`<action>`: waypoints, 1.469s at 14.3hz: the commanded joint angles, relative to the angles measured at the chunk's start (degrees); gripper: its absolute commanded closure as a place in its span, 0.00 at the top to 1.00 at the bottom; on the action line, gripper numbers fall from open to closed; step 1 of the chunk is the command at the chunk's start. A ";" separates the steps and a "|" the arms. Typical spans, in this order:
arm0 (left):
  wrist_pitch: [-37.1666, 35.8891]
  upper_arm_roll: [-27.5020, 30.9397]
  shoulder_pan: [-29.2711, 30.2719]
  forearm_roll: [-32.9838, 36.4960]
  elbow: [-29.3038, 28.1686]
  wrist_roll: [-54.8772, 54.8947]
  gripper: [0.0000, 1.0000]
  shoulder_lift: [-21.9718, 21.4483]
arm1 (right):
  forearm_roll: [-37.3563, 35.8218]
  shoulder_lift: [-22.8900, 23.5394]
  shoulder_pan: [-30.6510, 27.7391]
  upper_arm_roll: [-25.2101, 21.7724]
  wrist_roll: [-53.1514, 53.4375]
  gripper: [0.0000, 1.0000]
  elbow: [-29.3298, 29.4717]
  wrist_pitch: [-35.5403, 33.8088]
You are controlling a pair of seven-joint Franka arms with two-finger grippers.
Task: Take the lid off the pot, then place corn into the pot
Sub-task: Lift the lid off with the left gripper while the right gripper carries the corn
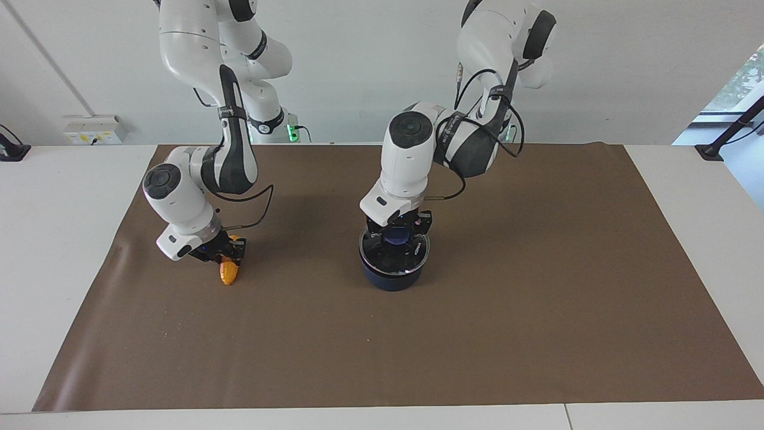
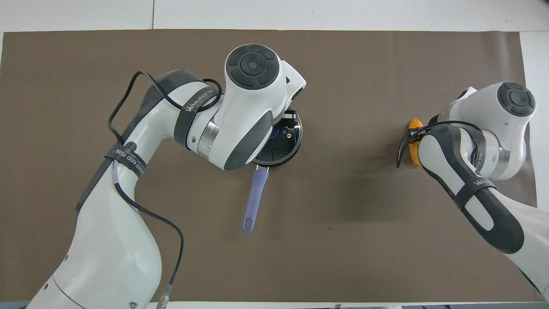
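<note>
My right gripper is holding the orange corn. Once it lets go, the corn will rest in the middle of the dark blue pot (image 2: 272,137).
The dark blue pot (image 1: 391,282) stands mid-mat, its long handle (image 2: 255,197) pointing toward the robots. The glass lid (image 1: 394,258) sits over its mouth, level, at most a sliver above the rim. My left gripper (image 1: 395,234) comes straight down and is shut on the lid's blue knob (image 1: 394,239). Toward the right arm's end of the mat, my right gripper (image 1: 222,255) is shut around the middle of the orange corn (image 1: 228,273). The corn's tapered tip is at the mat. In the overhead view the right arm covers most of the corn (image 2: 412,127).
A brown mat (image 1: 537,310) covers the white table (image 1: 54,239). Nothing else lies on the mat. Both arms' elbows and cables hang over the half of the mat nearer the robots.
</note>
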 commanded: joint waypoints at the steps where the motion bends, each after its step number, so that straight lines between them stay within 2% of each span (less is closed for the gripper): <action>1: -5.03 0.76 0.78 -1.61 -0.38 0.48 0.00 -3.85 | 1.20 -0.32 0.46 0.20 -1.39 0.00 2.00 -2.76; 3: -7.76 0.50 4.71 -1.52 -0.47 1.36 0.00 -6.66 | 1.20 -0.32 0.55 0.20 -1.30 0.00 8.05 -9.34; 5: -11.19 0.76 8.06 -1.26 -0.73 5.82 0.00 -8.16 | 1.28 0.56 3.43 0.20 0.88 0.00 14.99 -14.44; 7: -13.39 0.85 14.46 -1.26 -1.00 9.96 0.00 -9.04 | 1.20 3.53 7.73 0.20 10.34 0.00 24.90 -21.90; 9: -13.66 0.85 20.35 -1.26 -1.43 15.39 0.00 -9.13 | 1.20 5.83 10.99 0.20 17.04 0.00 31.35 -25.27; 13: -10.95 0.94 32.22 -1.17 -7.04 29.44 0.00 -11.23 | 0.85 9.43 17.59 2.65 30.48 0.00 38.73 -27.29; 15: -5.96 0.94 36.62 -1.08 -14.14 35.79 0.00 -14.21 | 0.76 12.41 20.57 3.97 38.04 0.00 43.74 -28.35; 18: 5.64 1.29 40.23 -0.90 -27.50 38.27 0.00 -18.18 | -0.03 14.62 26.64 3.89 45.62 0.00 44.30 -24.77; 21: 8.83 1.38 42.70 0.32 -31.31 42.05 0.00 -18.19 | -0.03 15.68 27.62 3.89 46.16 0.00 43.77 -20.82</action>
